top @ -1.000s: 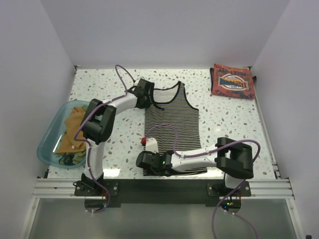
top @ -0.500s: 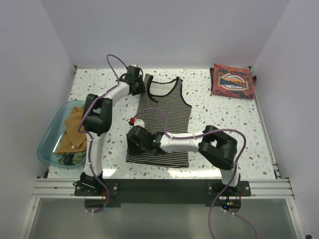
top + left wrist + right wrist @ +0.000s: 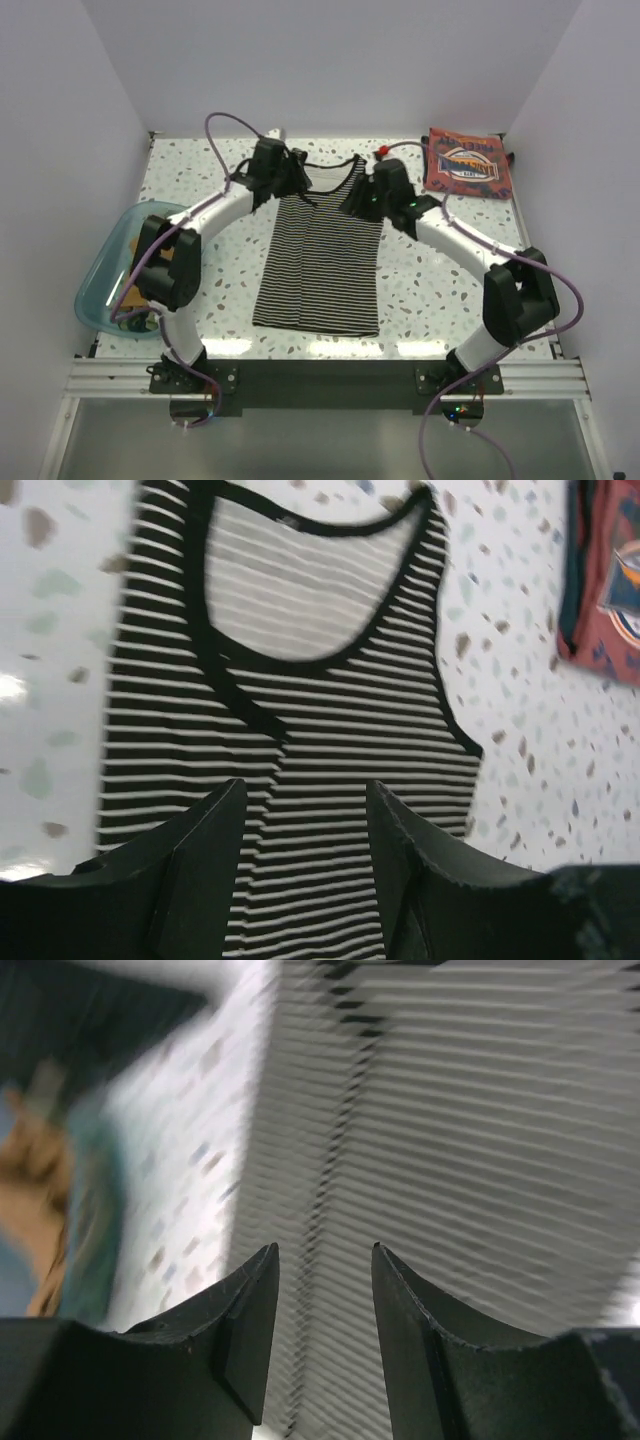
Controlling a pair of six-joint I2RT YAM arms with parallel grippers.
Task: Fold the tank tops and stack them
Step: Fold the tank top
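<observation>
Next, my right gripper closes on the underarm corner [image 3: 382, 218] of the black-and-white striped tank top, on the side nearer the rust-red tank top.
The black-and-white striped tank top [image 3: 320, 265] lies flat in the middle of the table, neckline toward the back. My left gripper [image 3: 293, 180] hovers open over its left shoulder. In the left wrist view the left gripper [image 3: 305, 790] has only striped cloth [image 3: 330, 710] below the gap. My right gripper [image 3: 362, 198] is open above the right shoulder. The right wrist view shows the right gripper [image 3: 323, 1255] over stripes [image 3: 480, 1150], holding nothing. The rust-red tank top [image 3: 467, 163] lies folded at the back right. Mustard-orange cloth [image 3: 35, 1160] sits in the bin.
A translucent teal bin [image 3: 100, 270] stands at the table's left edge, partly behind my left arm. White walls enclose the speckled table [image 3: 450, 270] on three sides. The red top's edge [image 3: 605, 580] shows at the right of the left wrist view.
My left gripper opened and let go of the striped top's shoulder. My right arm swung from the hem at the front up to the right shoulder. The top shifted left and now lies flat.
</observation>
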